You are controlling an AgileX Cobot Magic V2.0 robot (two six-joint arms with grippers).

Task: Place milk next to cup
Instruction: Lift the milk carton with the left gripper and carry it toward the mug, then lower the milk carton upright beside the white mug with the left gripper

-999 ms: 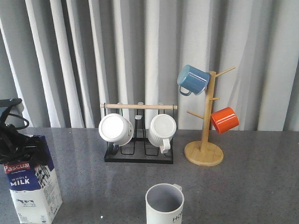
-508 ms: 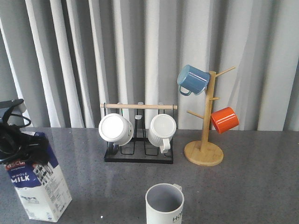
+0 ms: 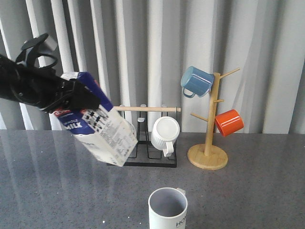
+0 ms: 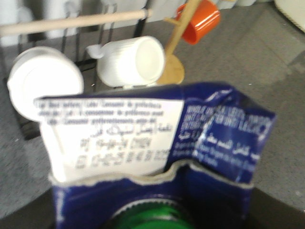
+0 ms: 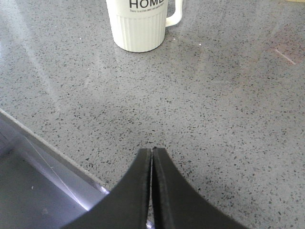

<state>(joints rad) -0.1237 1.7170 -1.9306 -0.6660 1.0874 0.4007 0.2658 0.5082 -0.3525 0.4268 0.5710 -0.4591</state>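
Next, I release the milk carton with my left gripper beside the HOME cup, in front of the black rack (image 3: pixel 129 223).
My left gripper (image 3: pixel 71 95) is shut on the top of the milk carton (image 3: pixel 100 125) and holds it high above the table, tilted with its base toward the black rack. In the left wrist view the carton's blue and white gable (image 4: pixel 157 138) and green cap (image 4: pixel 152 217) fill the lower part. The HOME cup (image 3: pixel 167 208) stands at the table's front centre, below and to the right of the carton. It also shows in the right wrist view (image 5: pixel 140 24). My right gripper (image 5: pixel 152 152) is shut and empty, low over the table, out of the front view.
A black rack (image 3: pixel 143 160) with a wooden bar holds a plain white ribbed mug (image 3: pixel 165 133); a second one shows in the left wrist view (image 4: pixel 45 86). A wooden mug tree (image 3: pixel 208 155) carries a blue mug (image 3: pixel 196 81) and an orange mug (image 3: pixel 228 122). The table edge (image 5: pixel 52 152) runs near my right gripper.
My left gripper has lifted the milk carton off the table's left side, up and to the right, tilting it. It now hides the left white mug.
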